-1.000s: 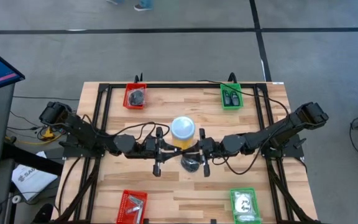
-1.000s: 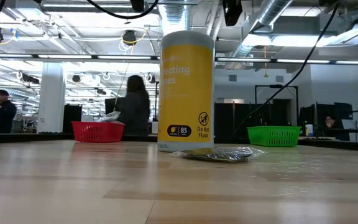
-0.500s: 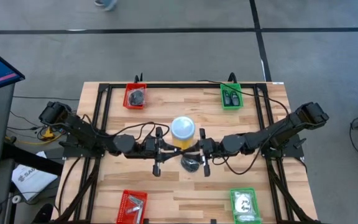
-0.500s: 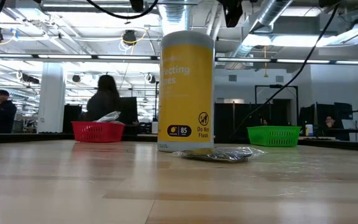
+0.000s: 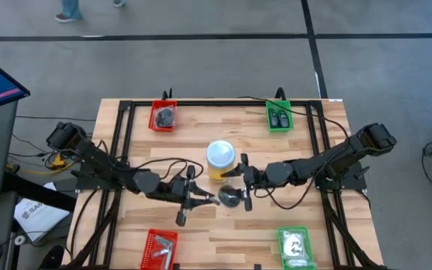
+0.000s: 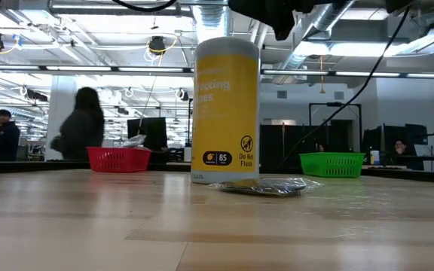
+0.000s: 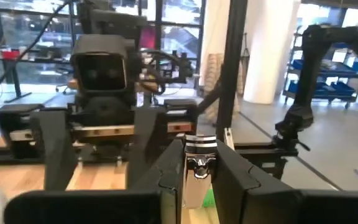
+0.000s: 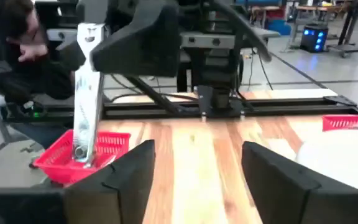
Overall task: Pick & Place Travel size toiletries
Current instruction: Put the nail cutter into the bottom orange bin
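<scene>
My left gripper needs to let go of the silvery piece inside the near red tray (image 5: pixel 158 256), next to the toiletries that are lying there. The silvery piece is now clear of the table.
My left gripper (image 5: pixel 203 196) is shut on a thin silvery strip (image 7: pixel 197 163), which also shows in the right wrist view (image 8: pixel 84 99), clear of the table. My right gripper (image 5: pixel 238 182) faces it from the table's right, open (image 8: pixel 197 168), with nothing between its fingers. Below them a clear packet with a black roundish piece (image 5: pixel 229 198) lies flat on the wood, next to the foot of the yellow jar (image 6: pixel 266 187). More toiletries lie in the trays. My left gripper pinches the silvery strip near its upper end (image 8: pixel 89 34) between its two fingers. The fingers come about level from the table's left. The strip stands upright below the fingers, its lower end (image 8: pixel 81 155) free above the table.
The yellow jar with the pale lid (image 5: pixel 220 158) stands upright just beyond the grippers. Red trays sit far left (image 5: pixel 163 116) and near left (image 5: pixel 160 247), green trays far right (image 5: pixel 279 116) and near right (image 5: pixel 294 246). A black frame (image 5: pixel 122 142) edges the table. A person walks in the background.
My left gripper has swung toward the table's near edge and turned, so it now points slantwise toward the packet instead of standing straight opposite the right gripper. The packet and the jar have stayed in place.
</scene>
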